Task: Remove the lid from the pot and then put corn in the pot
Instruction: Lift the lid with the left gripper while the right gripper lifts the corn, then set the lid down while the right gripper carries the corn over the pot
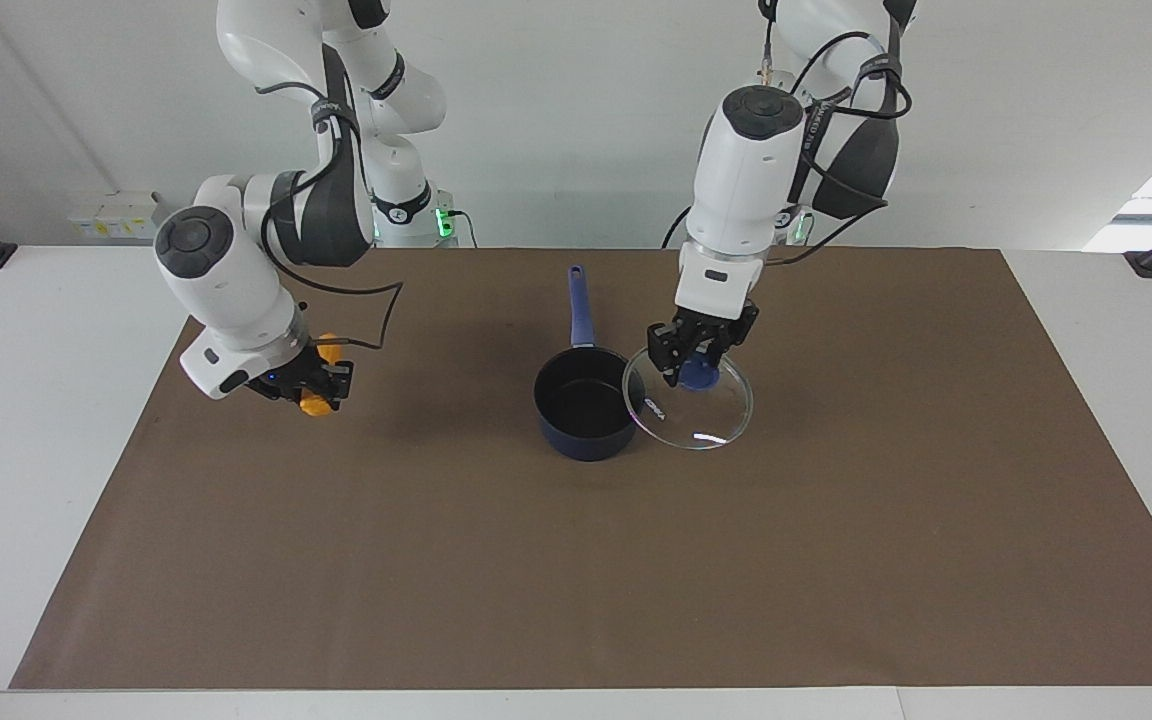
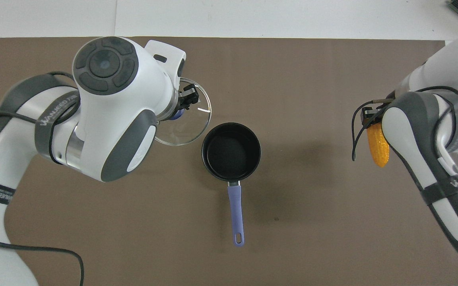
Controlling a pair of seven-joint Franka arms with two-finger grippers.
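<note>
My left gripper is to release the clear glass lid, which hangs in the air beside the pot. Next, I let it go on the brown mat (image 2: 67,167) beneath that gripper's arm, far from the pot.
The dark blue pot (image 1: 584,405) (image 2: 231,151) stands uncovered at the middle of the mat, its black inside bare and its long handle (image 2: 236,212) pointing toward the robots. My left gripper (image 1: 698,362) (image 2: 182,106) is shut on the blue knob of the clear glass lid (image 1: 691,408) (image 2: 187,125), which hangs in the air beside the pot, toward the left arm's end. My right gripper (image 1: 311,385) is shut on the orange-yellow corn (image 1: 317,400) (image 2: 377,143), held raised over the mat toward the right arm's end.
A brown mat (image 1: 636,560) covers most of the white table (image 1: 26,400). A loose black cable (image 1: 376,310) hangs from the right arm's wrist. White boxes (image 1: 116,215) sit at the table's edge near the wall.
</note>
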